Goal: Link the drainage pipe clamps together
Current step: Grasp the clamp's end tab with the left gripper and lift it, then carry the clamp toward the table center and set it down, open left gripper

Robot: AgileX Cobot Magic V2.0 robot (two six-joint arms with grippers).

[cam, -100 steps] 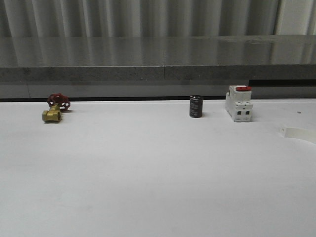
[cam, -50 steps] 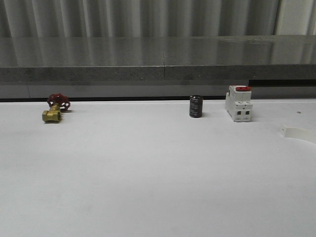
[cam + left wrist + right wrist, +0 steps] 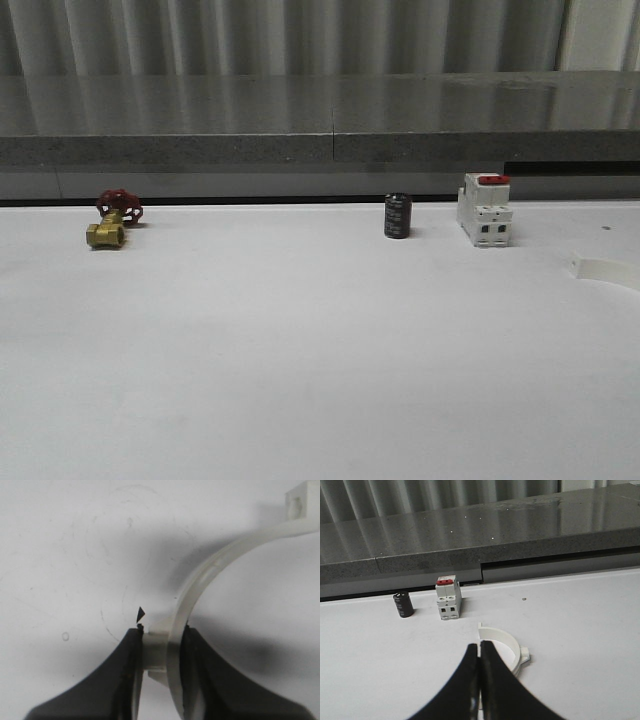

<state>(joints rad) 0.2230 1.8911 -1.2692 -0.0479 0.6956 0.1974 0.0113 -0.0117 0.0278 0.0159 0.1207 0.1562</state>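
Observation:
Next, my left gripper lets go of the white clamp on the open table [image 3: 208, 308] in front of the brass valve, slightly toward the black cylinder.
One white half-ring drainage pipe clamp [image 3: 210, 570] curves over the white table in the left wrist view. My left gripper [image 3: 162, 647] is shut on its block and band at the middle of its curve, with a black finger [image 3: 127, 670] on each side. A second white half-ring clamp [image 3: 506, 647] lies just past my right gripper [image 3: 480, 652], whose jaws are shut and empty. In the front view a piece of a white clamp [image 3: 605, 270] shows at the table's right edge.
Along the back of the white table stand a brass valve with a red handle [image 3: 112, 222], a black cylinder [image 3: 397, 215] and a white breaker with a red top [image 3: 485, 210]. A grey ledge [image 3: 320, 150] runs behind them. The breaker [image 3: 448, 597] stands beyond the right clamp.
In the front view the white clamp at the right edge has not moved since one second ago. The other objects have not moved.

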